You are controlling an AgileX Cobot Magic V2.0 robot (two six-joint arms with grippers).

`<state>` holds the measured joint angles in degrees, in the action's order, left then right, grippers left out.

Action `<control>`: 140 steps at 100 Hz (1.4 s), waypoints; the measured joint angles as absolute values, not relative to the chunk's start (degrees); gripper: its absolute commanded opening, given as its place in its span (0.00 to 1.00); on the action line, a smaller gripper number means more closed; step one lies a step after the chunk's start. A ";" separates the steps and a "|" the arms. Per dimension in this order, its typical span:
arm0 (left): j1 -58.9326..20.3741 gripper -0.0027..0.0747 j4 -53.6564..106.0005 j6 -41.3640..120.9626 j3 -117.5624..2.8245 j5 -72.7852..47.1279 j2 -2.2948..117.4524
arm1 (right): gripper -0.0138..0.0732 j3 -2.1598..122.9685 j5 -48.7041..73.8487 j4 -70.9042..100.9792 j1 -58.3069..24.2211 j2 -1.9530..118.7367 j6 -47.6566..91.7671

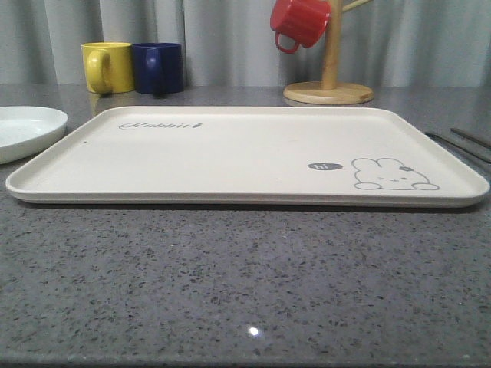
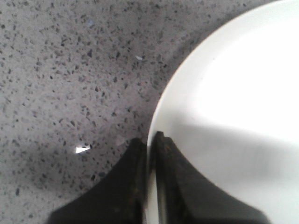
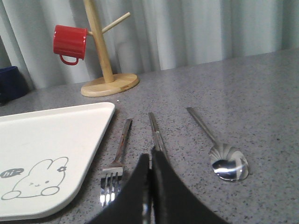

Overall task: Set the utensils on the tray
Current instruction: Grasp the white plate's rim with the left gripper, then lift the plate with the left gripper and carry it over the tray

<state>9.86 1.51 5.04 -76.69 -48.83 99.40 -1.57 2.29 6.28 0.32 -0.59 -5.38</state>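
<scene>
Next, I release the white plate with my left gripper on the cream tray (image 1: 165, 148), just before the Rabbit lettering.
The cream tray (image 1: 230, 153) with its rabbit drawing lies flat in the middle of the table. The white plate (image 1: 27, 126) rests on the table just off the tray's left end. My left gripper (image 2: 151, 137) is shut on the plate (image 2: 233, 93), one finger on each side of its rim. To the right of the tray (image 3: 46, 135) lie the fork (image 3: 119, 151), the metal chopsticks (image 3: 155, 128) and the spoon (image 3: 228, 165), side by side. My right gripper (image 3: 150, 156) is shut on the near end of the chopsticks, which run away from the fingers along the tabletop.
A yellow mug (image 1: 106, 67) and a blue mug (image 1: 159, 67) stand behind the tray's left end. A wooden mug stand (image 1: 328, 92) with a red mug (image 1: 299, 21) hanging on it stands behind the tray's right half. Grey speckled tabletop (image 1: 230, 291) stretches in front.
</scene>
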 measured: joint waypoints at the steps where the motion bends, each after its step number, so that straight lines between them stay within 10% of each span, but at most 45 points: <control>1: 9.86 0.01 1.51 5.04 -76.69 -48.93 99.37 | 0.08 -1.57 2.29 6.28 0.32 -0.59 -5.38; 64: 7.31 0.01 18.99 17.01 -82.24 -56.28 80.97 | 0.08 -1.57 2.29 6.28 0.32 -0.59 -5.38; 140: -11.24 0.01 23.50 18.31 -82.34 -52.76 101.69 | 0.08 -1.57 2.29 6.28 0.32 -0.59 -5.38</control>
